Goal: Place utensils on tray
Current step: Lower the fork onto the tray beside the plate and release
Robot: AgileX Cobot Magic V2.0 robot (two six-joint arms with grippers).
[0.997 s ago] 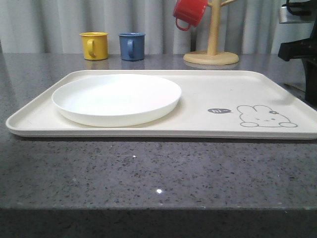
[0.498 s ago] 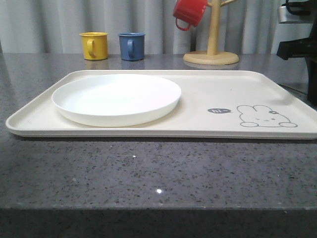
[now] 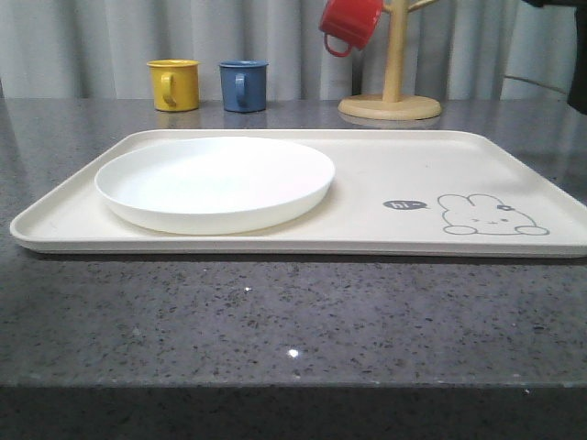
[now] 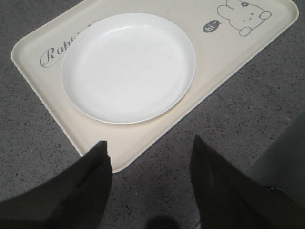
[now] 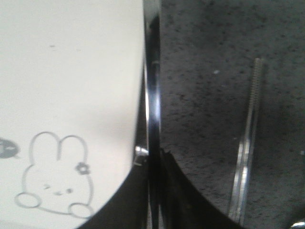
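Next, my right gripper lets go of the metal utensil on the cream tray [image 3: 393, 194] between the white plate and the bunny.
The cream tray [image 3: 413, 165] lies across the counter with the white plate [image 3: 215, 179] on its left half. In the left wrist view my left gripper [image 4: 148, 141] hangs open over the counter just off a corner of the tray [image 4: 224, 52], with the plate [image 4: 127, 67] beyond it and nothing between the fingers. My right gripper [image 5: 153, 160] is shut on a thin shiny metal utensil [image 5: 152, 86] seen edge-on, along the bunny end of the tray [image 5: 71, 71]; I cannot tell which utensil it is. The metal chopsticks [image 5: 247, 148] lie on the counter beside it.
A yellow mug [image 3: 175, 84] and a blue mug [image 3: 244, 85] stand behind the tray. A wooden mug tree [image 3: 392, 96] with a red mug [image 3: 350, 22] hung on it stands at the back right. Part of the right arm [image 3: 573, 50] shows dark at the upper right.
In the front view the dark right arm at the right edge has risen and drawn mostly out of the picture. Tray, plate and mugs have stayed put.
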